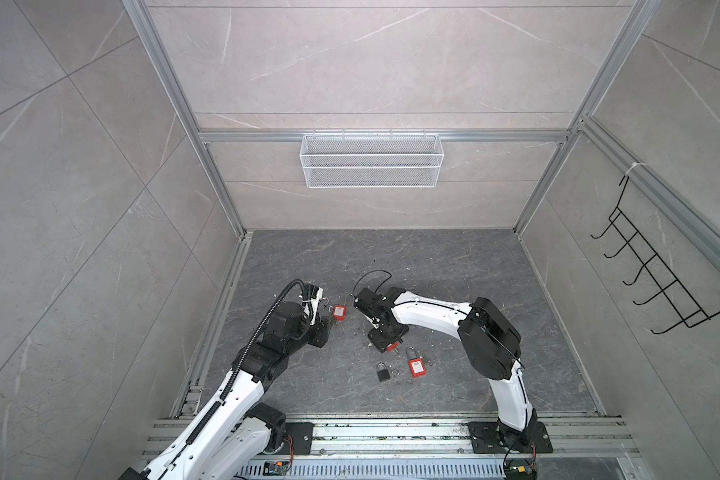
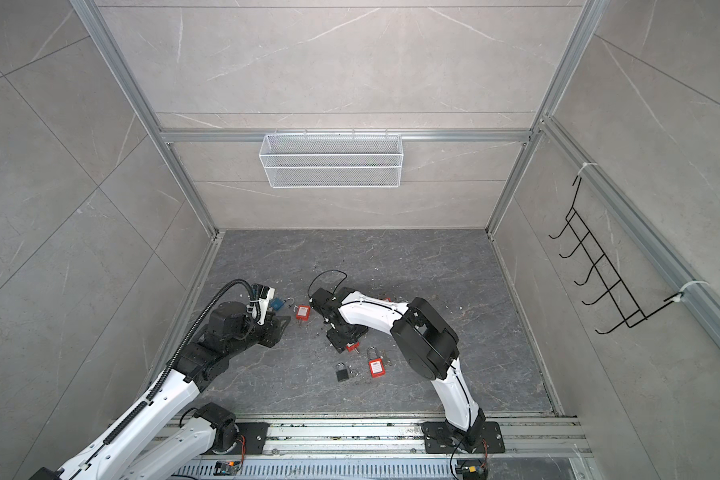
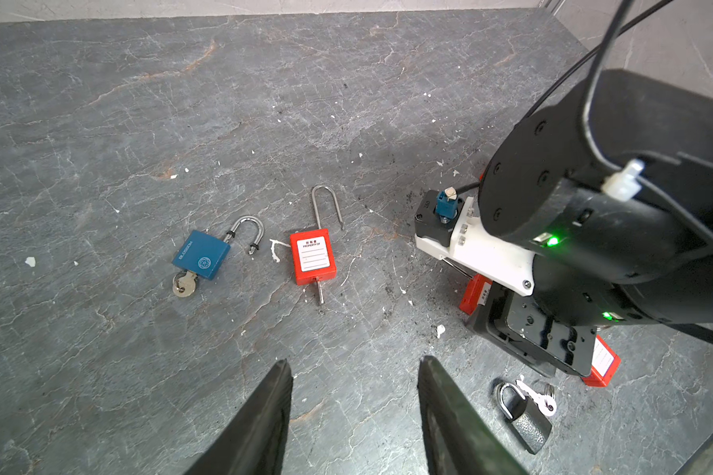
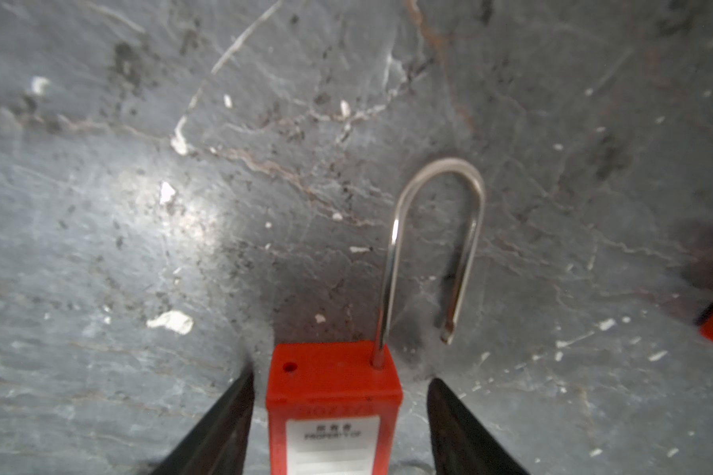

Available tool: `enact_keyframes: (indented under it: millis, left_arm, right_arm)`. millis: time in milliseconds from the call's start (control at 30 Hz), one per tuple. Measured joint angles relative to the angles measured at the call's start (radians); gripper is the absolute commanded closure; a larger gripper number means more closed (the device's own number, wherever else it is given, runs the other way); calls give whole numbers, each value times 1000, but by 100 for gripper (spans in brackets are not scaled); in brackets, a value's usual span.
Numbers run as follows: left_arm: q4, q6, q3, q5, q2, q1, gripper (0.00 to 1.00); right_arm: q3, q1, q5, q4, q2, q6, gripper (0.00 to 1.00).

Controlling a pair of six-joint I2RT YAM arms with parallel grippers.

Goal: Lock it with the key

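Note:
The free leg of the shackle points away from the red padlock's hole. Next, my right gripper lifts the body and my left gripper needs to take the shackle's bend (image 4: 445, 164), so the leg can be dealt with.
A red padlock (image 4: 333, 411) lies on the dark stone floor between the fingers of my right gripper (image 4: 340, 377), which is open with a gap on each side. Its long steel shackle (image 4: 433, 230) is sprung open, one leg out of the body. In a top view only a red corner (image 1: 391, 347) of it shows under the gripper; its key is hidden. My left gripper (image 3: 355, 360) hovers open and empty over bare floor. Ahead of it lies a second red padlock (image 3: 313, 257), shackle open, with a key (image 3: 320, 293) in its base.
A blue padlock (image 3: 201, 255) with an open shackle and a key (image 3: 182, 284) lies left of that red one. A dark padlock (image 3: 525, 419) with keys (image 3: 540, 397) and a third red padlock (image 1: 416, 368) lie near the right arm. A wire basket (image 1: 371, 160) hangs on the back wall.

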Motion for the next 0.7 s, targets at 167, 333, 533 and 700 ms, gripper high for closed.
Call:
enact_keyframes:
  millis: [167,333,533,700]
  left_arm:
    - [1,0,10,5,11,0,48]
    - [1,3,19,23,25,0,48]
    - [0,12,21,35,25,0,48]
    - [0,35,21,59,25,0,48]
  right_arm:
    - [-19,0,-9,20,-11,3,39]
    - [-22,-1,-30,25,-13,8,47]
    - [-26,-3,-47,27,-14,7,55]
    - [-40,-3,-47,26,-29,-1,59]
